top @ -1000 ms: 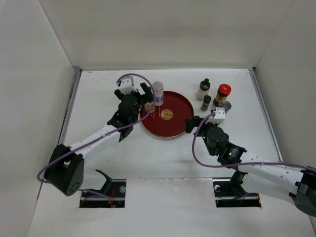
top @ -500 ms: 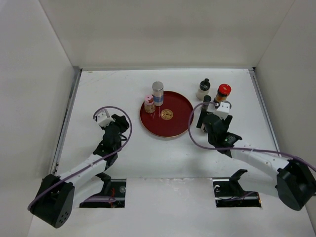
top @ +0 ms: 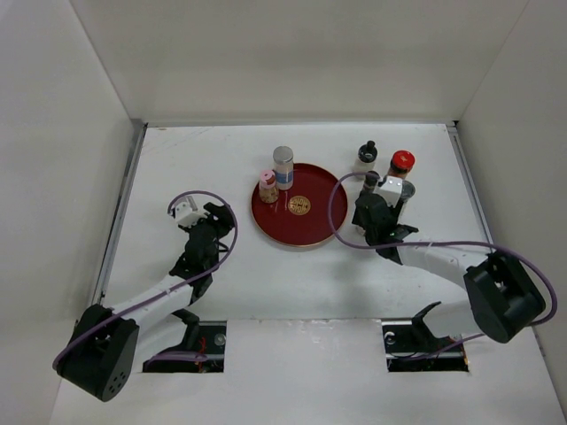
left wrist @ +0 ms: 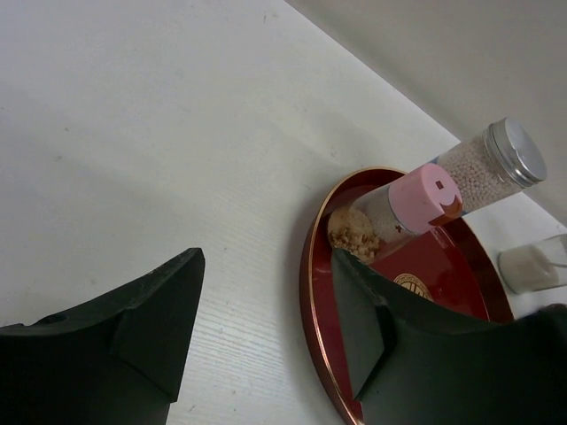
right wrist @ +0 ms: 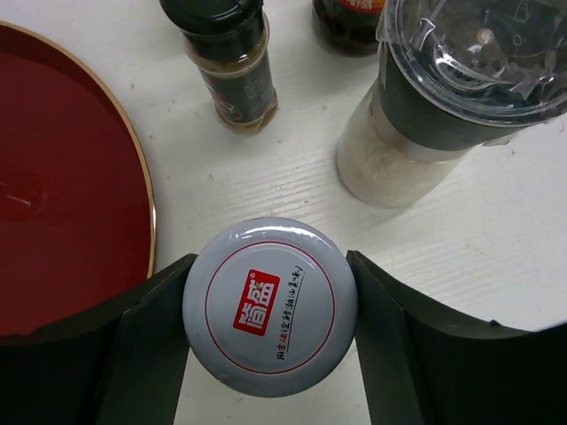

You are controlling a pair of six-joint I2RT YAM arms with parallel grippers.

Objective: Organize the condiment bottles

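Note:
My right gripper is going to release the white-capped bottle, now held by its cap, on the red tray [top: 268,224], in front of the pink-capped jar.
On the red tray [top: 306,226] stand a silver-capped jar [top: 283,166] and a pink-capped jar [top: 267,186]. My left gripper [top: 215,223] hangs left of the tray, open, with only bare table between its fingers [left wrist: 151,328]; the pink-capped jar [left wrist: 403,208] and the silver-capped jar [left wrist: 496,164] show beyond them. My right gripper [right wrist: 270,266] is shut on a white-capped bottle [right wrist: 270,305] with a red label, both fingers [right wrist: 399,354] touching the cap. From above, the right gripper [top: 379,208] hides that bottle.
Close behind the held bottle stand a small black-capped jar [right wrist: 232,53], a clear-lidded grey-collared jar [right wrist: 443,97] and a dark bottle [right wrist: 350,18]. Further back are a red-capped bottle [top: 401,162] and a black-topped bottle [top: 366,155]. The tray rim [right wrist: 146,230] lies just left of the grip.
My left gripper drew back from the pink-capped jar on the tray, to the left and front, and partly closed. My right gripper moved down into the bottle cluster and closed on the white-capped bottle.

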